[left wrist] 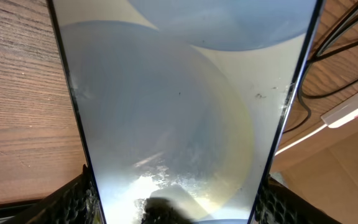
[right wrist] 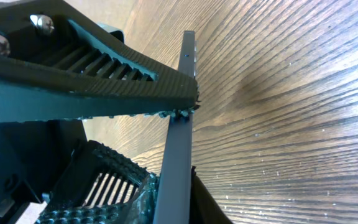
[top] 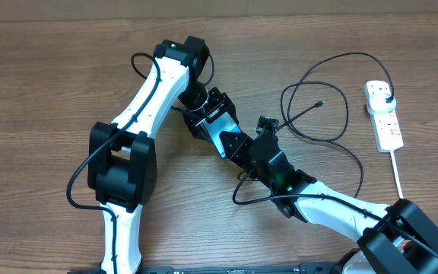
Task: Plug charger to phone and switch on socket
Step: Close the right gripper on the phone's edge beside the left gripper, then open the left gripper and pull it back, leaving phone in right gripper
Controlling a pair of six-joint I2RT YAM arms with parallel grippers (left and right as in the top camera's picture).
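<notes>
My left gripper is across the phone's long sides, so my right gripper needs to hold the phone while my left gripper backs away, turns and pinches the phone's flat sides (top: 221, 130).
The phone (top: 226, 138) is held above the table between both grippers. My left gripper (top: 210, 120) is shut on its long sides; in the left wrist view the phone (left wrist: 179, 106) fills the frame between the fingers (left wrist: 176, 202). My right gripper (top: 251, 149) is shut on the phone's other end; the right wrist view shows its thin edge (right wrist: 180, 143) between the jaws (right wrist: 176, 199). The charger (top: 333, 114) lies looped on the table, its connector tip (top: 322, 103) free and its plug head (top: 386, 95) sitting in the socket (top: 384, 116) at the far right.
The socket's thick white cord (top: 396, 171) runs toward the front right. A black cable loop (top: 356, 164) lies beside the right arm. The left wrist view shows black cable (left wrist: 328, 43) and the white socket (left wrist: 353, 109) beyond the phone.
</notes>
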